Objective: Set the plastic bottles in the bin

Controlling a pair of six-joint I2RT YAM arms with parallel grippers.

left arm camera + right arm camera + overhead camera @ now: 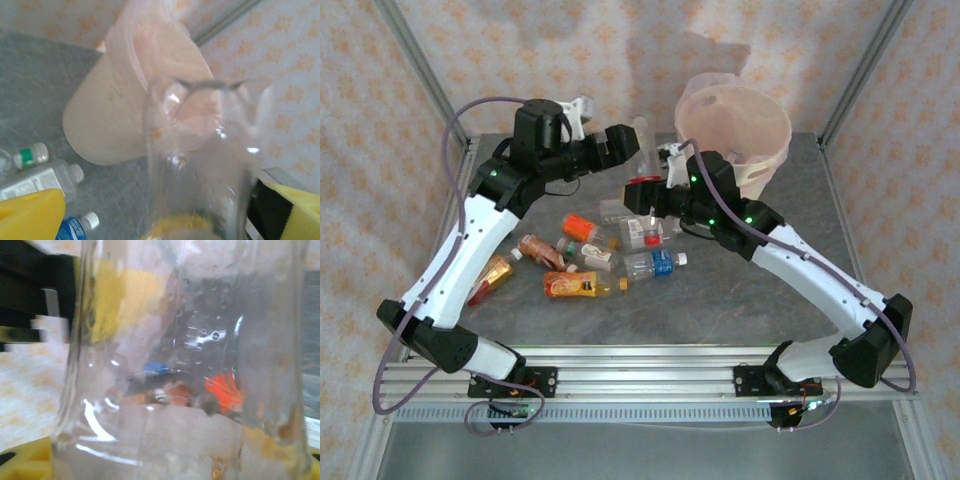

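Observation:
The robot's right gripper will release the clear bottle, now held high over the bottle pile, inside the pinkish bag lining the cream bin [716,148].
My left gripper [632,146] is raised at the back of the table, open around a clear plastic bottle [640,131] just left of the bin [761,170]. In the left wrist view that bottle [205,165] stands between the yellow fingers [30,215]. Beyond it is the cream bin [105,120] with its pinkish bag. My right gripper [633,198] is high over the bottle pile, shut on that same clear bottle [185,365]. That bottle stands right up against the right wrist camera.
Several bottles lie loose on the grey table: orange label [582,228], brown [535,247], yellow juice [570,285], blue label [655,265], red label [645,232]. Frame posts stand at the back corners. The two grippers are close together.

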